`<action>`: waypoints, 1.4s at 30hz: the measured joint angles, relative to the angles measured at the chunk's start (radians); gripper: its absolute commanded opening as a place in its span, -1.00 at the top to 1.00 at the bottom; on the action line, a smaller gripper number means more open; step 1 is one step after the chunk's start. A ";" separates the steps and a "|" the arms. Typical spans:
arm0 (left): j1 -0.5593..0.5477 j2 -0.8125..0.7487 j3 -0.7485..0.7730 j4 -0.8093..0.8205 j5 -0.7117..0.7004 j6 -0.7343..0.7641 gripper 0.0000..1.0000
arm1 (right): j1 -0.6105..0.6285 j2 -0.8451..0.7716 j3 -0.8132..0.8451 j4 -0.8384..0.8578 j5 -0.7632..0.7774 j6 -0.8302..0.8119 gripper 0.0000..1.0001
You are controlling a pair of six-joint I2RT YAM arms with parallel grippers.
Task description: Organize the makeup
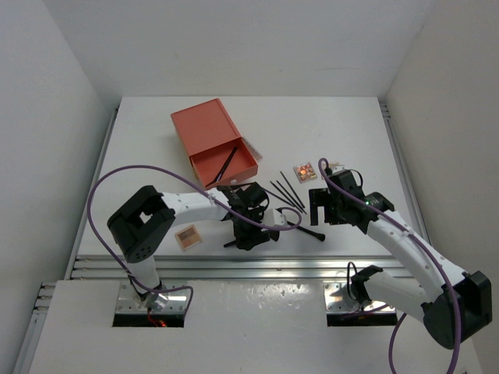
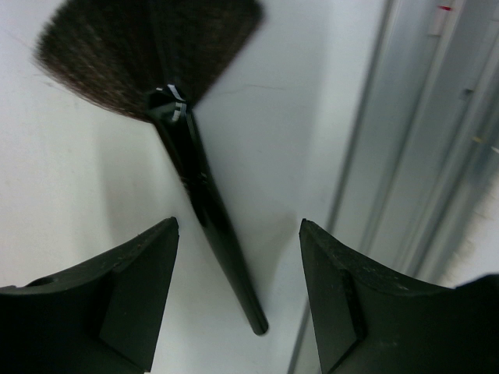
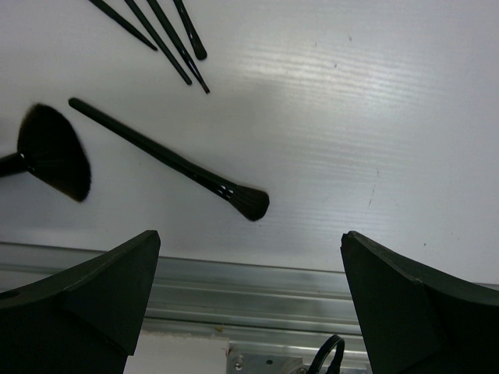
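My right gripper should move next to the thin black stick nearest the multicoloured palette and close around the stick's middle [image 1: 295, 192].
The fan-shaped brush [image 2: 195, 183] lies on the white table, and its thin handle end sits between my left gripper's fingers. My left gripper [image 2: 238, 226] is open and low, astride that handle without touching it. In the top view this gripper [image 1: 249, 222] hides most of the brush. My right gripper [image 3: 251, 235] is open and empty, above the table's front edge [image 1: 323, 206]. A round-headed brush [image 3: 171, 160] lies just beyond it, with several thin black sticks [image 3: 168, 39] farther off. An orange palette [image 1: 187, 238], a multicoloured palette [image 1: 304, 171] and a tan palette [image 1: 334, 167] lie on the table.
The orange-red box [image 1: 214, 144] stands open at the back centre, with one black stick [image 1: 227, 165] inside its tray. A metal rail [image 1: 257, 269] runs along the table's near edge. A purple cable [image 1: 105, 187] loops over the left arm.
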 measured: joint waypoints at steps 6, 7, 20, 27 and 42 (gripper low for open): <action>0.000 0.044 -0.003 0.124 -0.074 -0.037 0.05 | -0.014 -0.048 -0.050 -0.022 -0.024 0.011 -0.99; 0.000 0.049 -0.003 0.144 -0.086 -0.040 0.17 | -0.016 -0.057 -0.050 -0.022 -0.025 0.013 -0.99; 0.013 0.049 0.053 0.058 -0.046 -0.032 1.00 | -0.028 -0.049 -0.060 -0.015 -0.059 -0.009 -0.72; 0.111 -0.027 0.436 -0.146 0.008 -0.034 1.00 | -0.084 0.121 0.042 0.012 -0.146 -0.087 0.12; 0.470 -0.023 0.592 -0.093 -0.050 -0.028 1.00 | -0.142 0.579 0.363 0.168 -0.269 -0.184 0.27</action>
